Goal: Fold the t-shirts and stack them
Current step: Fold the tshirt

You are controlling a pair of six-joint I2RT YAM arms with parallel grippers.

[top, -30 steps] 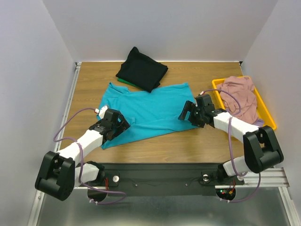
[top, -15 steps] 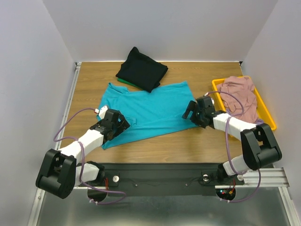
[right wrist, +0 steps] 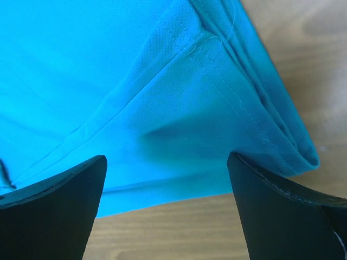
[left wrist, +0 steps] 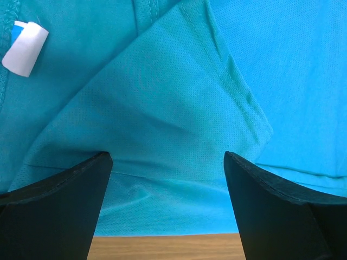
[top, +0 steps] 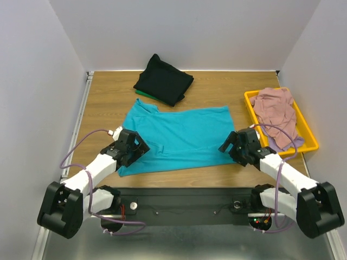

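I need to next move my left gripper to the teal t-shirt's far corner (top: 139, 103), the one nearest the folded black t-shirt, and close it there.
A teal t-shirt (top: 179, 135) lies spread flat on the wooden table. My left gripper (top: 135, 149) is open at its near left corner, jaws wide over the teal fabric (left wrist: 162, 108) and its hem. A white label (left wrist: 24, 47) shows near the collar. My right gripper (top: 231, 145) is open at the near right corner, over a folded seam of the shirt (right wrist: 179, 81). A folded black t-shirt (top: 162, 80) lies at the back on a green one (top: 142, 94). A dusty pink t-shirt (top: 276, 108) lies crumpled over a pale lavender one (top: 286, 144).
The yellow tray (top: 310, 132) at the right holds the pink and lavender shirts. White walls close in the table on the left, back and right. Bare wood (top: 103, 103) shows left of the teal shirt and along the near edge (right wrist: 179, 227).
Both grippers have drawn back toward the near edge, the right one also rightward. The teal shirt has shifted the same way and now lies wider and flatter.
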